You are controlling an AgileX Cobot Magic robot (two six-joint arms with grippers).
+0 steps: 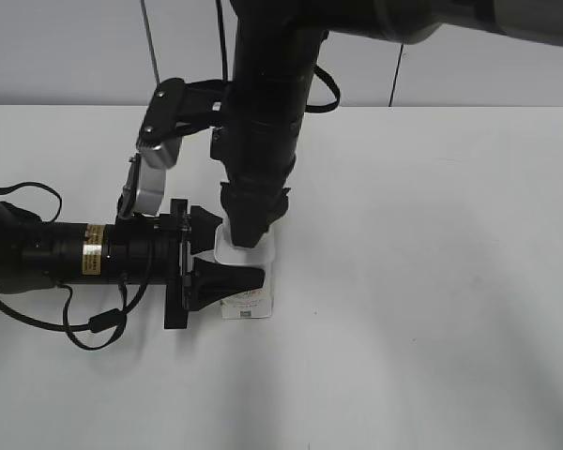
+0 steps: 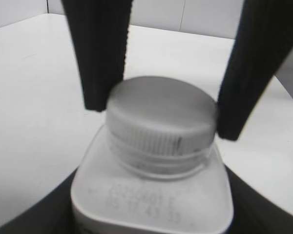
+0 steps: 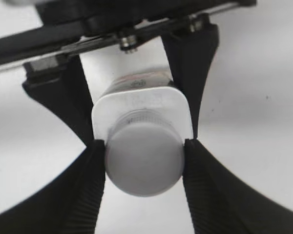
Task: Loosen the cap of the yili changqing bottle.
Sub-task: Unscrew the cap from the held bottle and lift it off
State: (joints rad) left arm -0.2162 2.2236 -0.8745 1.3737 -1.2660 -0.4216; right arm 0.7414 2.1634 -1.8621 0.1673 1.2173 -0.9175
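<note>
My right gripper is twisted round and the cap is still on the bottle's neck, so I need to open it, lift it clear, turn it back and take the cap's ribbed sides (image 2: 154, 139).
The yili changqing bottle (image 1: 255, 302) stands upright on the white table, with red print low on its label. My left gripper (image 1: 231, 255) comes in from the left and is shut on the bottle's body. My right gripper (image 1: 247, 234) comes down from above and is shut on the cap, which it hides in the exterior view. In the left wrist view the ribbed white cap (image 2: 161, 114) sits between the right gripper's two black fingers, above the bottle's shoulder (image 2: 151, 200) with its printed code. In the right wrist view my fingers (image 3: 144, 151) press both sides of the cap (image 3: 144, 163).
The white table (image 1: 432, 281) stretches to a pale wall at the back. Black cables hang behind the right arm and loop beside the left arm at the left edge. No other objects show.
</note>
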